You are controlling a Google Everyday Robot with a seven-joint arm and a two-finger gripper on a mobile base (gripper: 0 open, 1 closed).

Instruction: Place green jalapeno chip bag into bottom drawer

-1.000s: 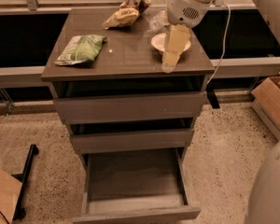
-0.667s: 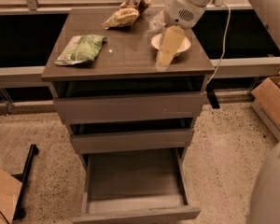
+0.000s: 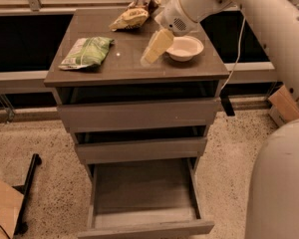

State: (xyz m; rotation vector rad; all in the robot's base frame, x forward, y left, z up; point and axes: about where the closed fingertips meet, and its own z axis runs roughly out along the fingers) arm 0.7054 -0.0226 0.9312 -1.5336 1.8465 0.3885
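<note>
The robot's gripper needs to next go to the green jalapeno chip bag on top of the cabinet and close on the green bag's middle (image 3: 87,51).
The green jalapeno chip bag (image 3: 86,53) lies flat on the left part of the cabinet top (image 3: 124,66). The bottom drawer (image 3: 142,193) is pulled open, its grey floor bare. My gripper (image 3: 155,47) hangs over the middle of the top, to the right of the green bag and apart from it, just left of a white bowl (image 3: 185,47). It holds nothing that I can see.
A yellow-tan chip bag (image 3: 129,18) and a dark brown bag (image 3: 145,2) lie at the back of the top. The two upper drawers (image 3: 139,114) stand slightly open. Cardboard boxes sit on the floor at the left (image 3: 2,205) and right (image 3: 285,103).
The arm has swung left across the cabinet top, from over the white bowl toward the middle, closer to the green bag. The view has not shifted.
</note>
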